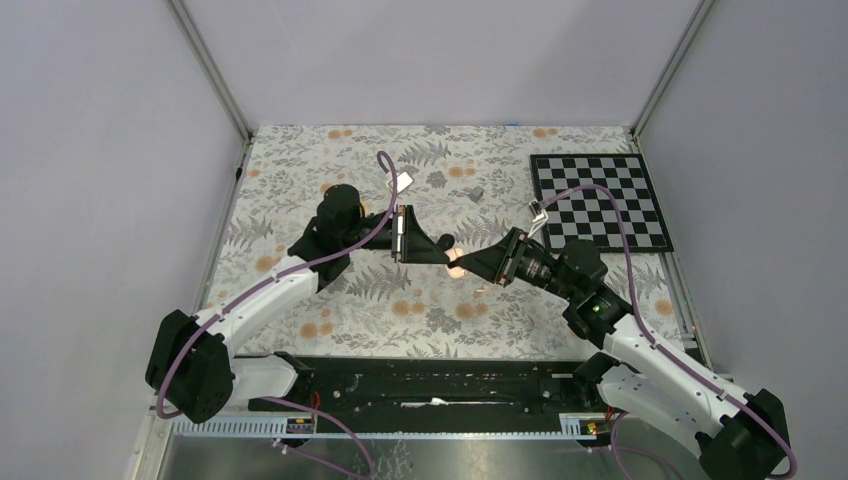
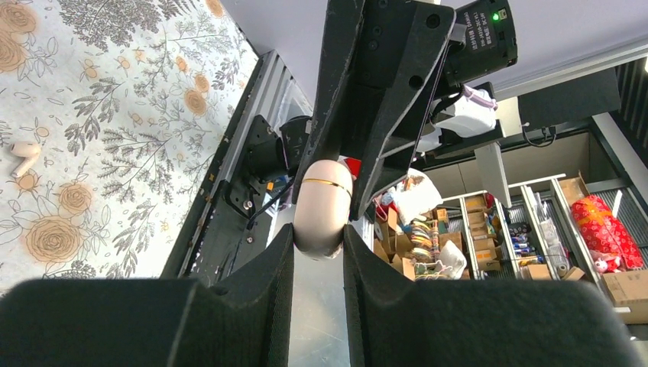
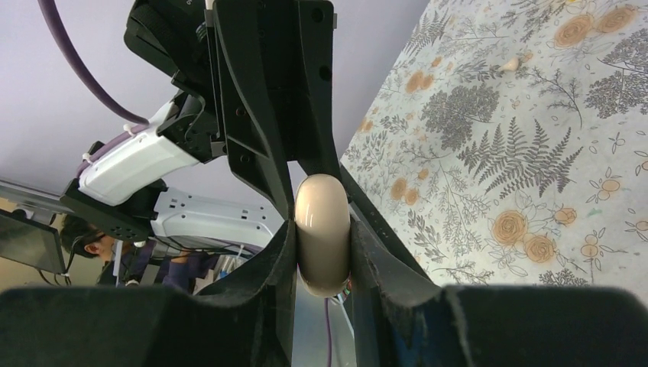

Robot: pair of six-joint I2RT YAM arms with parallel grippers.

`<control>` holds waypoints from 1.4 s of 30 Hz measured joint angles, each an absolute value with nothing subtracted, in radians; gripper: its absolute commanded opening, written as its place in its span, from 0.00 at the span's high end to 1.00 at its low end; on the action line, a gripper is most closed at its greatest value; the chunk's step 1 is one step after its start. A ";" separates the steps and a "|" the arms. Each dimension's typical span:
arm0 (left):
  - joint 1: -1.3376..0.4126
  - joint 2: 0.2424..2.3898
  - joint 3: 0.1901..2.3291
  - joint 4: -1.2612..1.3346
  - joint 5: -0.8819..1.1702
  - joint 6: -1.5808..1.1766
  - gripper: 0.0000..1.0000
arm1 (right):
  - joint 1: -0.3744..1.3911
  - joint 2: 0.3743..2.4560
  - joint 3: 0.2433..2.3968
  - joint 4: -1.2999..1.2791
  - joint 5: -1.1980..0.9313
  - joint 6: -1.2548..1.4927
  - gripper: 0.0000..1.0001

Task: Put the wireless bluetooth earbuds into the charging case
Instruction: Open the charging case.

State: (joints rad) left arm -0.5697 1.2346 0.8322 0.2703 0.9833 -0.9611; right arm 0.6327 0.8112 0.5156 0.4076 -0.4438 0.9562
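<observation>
The charging case is clamped across its gold seam by my right gripper, so my left gripper should open and regrip the body [image 2: 321, 220] before my right gripper swings the lid open.
The charging case [image 1: 455, 256] is a beige rounded pod, held in the air over the table between both grippers. My left gripper [image 2: 319, 237] is shut on one end of the case [image 2: 322, 206]; a thin gold seam crosses it and it looks closed. My right gripper [image 3: 321, 229] is shut on the other end of the case [image 3: 322, 229]. The two grippers meet tip to tip in the top view, left [image 1: 443, 248] and right [image 1: 472, 263]. One beige stemmed earbud [image 2: 23, 155] lies on the floral cloth. A small beige earbud [image 3: 510, 64] lies on the cloth in the right wrist view. A black nub shows beside the case in the top view.
A small grey block [image 1: 476, 193] lies on the cloth behind the grippers. A black-and-white chessboard [image 1: 600, 200] lies at the back right. Grey walls close the table on three sides. The black base rail [image 1: 430, 385] runs along the near edge.
</observation>
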 measured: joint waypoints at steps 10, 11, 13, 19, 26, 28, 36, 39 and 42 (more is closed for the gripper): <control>-0.563 1.235 0.836 0.237 0.984 -0.939 1.00 | 0.632 0.838 0.469 0.512 -0.446 1.023 0.76; -0.561 1.235 0.836 0.238 0.984 -0.941 1.00 | 0.631 0.845 0.461 0.536 -0.447 1.036 0.84; -0.558 1.235 0.835 0.245 0.984 -0.951 1.00 | 0.629 0.859 0.442 0.591 -0.448 1.066 0.99; -0.550 1.235 0.831 0.294 0.989 -0.985 0.56 | 0.624 0.892 0.411 0.716 -0.451 1.132 1.00; -0.558 1.237 0.803 0.385 1.002 -1.050 0.55 | 0.624 0.914 0.389 0.781 -0.434 1.177 1.00; -0.559 1.243 0.791 0.425 1.003 -1.077 0.61 | 0.624 0.917 0.389 0.793 -0.430 1.182 1.00; -0.584 1.282 0.776 0.526 1.002 -1.146 0.62 | 0.624 0.939 0.389 0.834 -0.430 1.203 1.00; -0.586 1.286 0.776 0.535 0.999 -1.155 0.85 | 0.624 0.944 0.389 0.851 -0.431 1.213 1.00; -0.586 1.287 0.775 0.542 0.998 -1.169 1.00 | 0.623 0.944 0.389 0.861 -0.430 1.211 1.00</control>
